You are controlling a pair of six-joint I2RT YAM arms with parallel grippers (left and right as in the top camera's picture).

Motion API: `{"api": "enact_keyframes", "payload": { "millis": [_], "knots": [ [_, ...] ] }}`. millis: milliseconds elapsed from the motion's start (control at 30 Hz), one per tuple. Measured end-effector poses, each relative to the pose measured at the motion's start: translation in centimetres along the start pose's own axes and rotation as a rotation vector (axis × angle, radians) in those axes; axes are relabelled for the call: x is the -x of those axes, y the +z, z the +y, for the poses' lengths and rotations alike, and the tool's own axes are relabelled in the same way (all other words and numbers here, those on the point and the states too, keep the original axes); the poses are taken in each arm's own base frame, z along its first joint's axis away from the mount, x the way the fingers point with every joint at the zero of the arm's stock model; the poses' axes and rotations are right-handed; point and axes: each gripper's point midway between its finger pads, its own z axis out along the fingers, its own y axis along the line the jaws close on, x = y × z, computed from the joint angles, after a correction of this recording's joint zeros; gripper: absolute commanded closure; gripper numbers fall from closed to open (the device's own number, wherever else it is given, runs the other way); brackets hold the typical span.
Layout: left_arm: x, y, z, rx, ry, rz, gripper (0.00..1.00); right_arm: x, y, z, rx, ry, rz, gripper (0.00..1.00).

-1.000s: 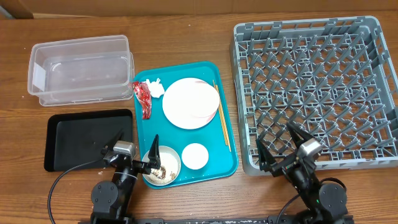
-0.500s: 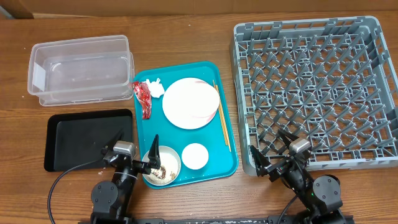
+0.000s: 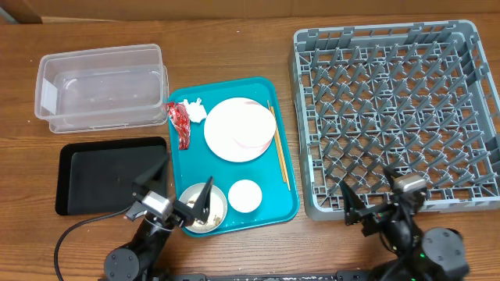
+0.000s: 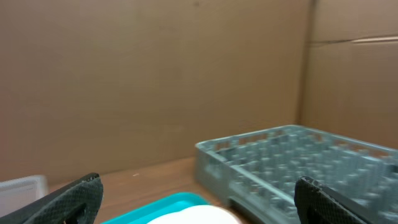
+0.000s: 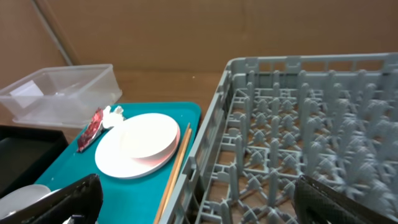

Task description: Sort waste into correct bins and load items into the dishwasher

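Note:
My left gripper is to move next to the white cup's rim (image 3: 233,190), beside the off-white bowl with rice scraps, and close there.
On the teal tray (image 3: 266,211) lie the pale plate (image 3: 239,129), a red wrapper (image 3: 180,123), a white tissue (image 3: 194,109), chopsticks (image 3: 279,152), a white cup (image 3: 244,195) and an off-white bowl (image 3: 211,211) with rice scraps. My left gripper (image 3: 183,191) is open and empty, with one finger over that bowl. My right gripper (image 3: 373,204) is open and empty at the grey rack's (image 3: 394,109) front edge. The right wrist view shows the plate (image 5: 137,144), chopsticks (image 5: 174,171), wrapper (image 5: 92,127) and rack (image 5: 311,124).
The clear tub (image 3: 101,86) stands at the back left, with the black tray (image 3: 109,173) in front of it, left of the teal tray. The rack fills the right side. Cardboard walls stand behind the table.
My left arm has drawn back toward the table's front, its finger now over the bowl. My right arm has shifted right along the rack's front edge. Nothing else has moved.

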Motion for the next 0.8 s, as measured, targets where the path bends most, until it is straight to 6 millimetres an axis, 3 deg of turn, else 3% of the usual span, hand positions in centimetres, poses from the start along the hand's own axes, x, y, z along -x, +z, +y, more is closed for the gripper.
{"api": "enact_keyframes", "payload": {
  "millis": [133,333,533,667,800],
  "knots": [
    [2.1,0.0,-1.4,-0.063,-0.043,0.008,0.0,2.4,-1.3,0.2,-0.025,0.004,0.069,0.0],
    [9.3,0.6,-2.5,-0.066,-0.085,0.055,0.0,5.8,-1.9,0.9,-0.044,0.013,0.237,0.0],
    [12.5,3.9,-2.8,-0.093,-0.218,0.294,0.0,10.0,-0.2,3.6,0.073,0.034,0.304,0.0],
    [13.7,7.2,-3.8,-0.226,-0.281,0.373,0.0,10.0,1.6,5.9,0.209,0.06,0.352,0.0],
    [12.3,9.3,-4.8,-0.363,-0.374,0.447,0.0,7.9,3.3,6.7,0.257,0.126,0.475,0.0]
  ]
}}
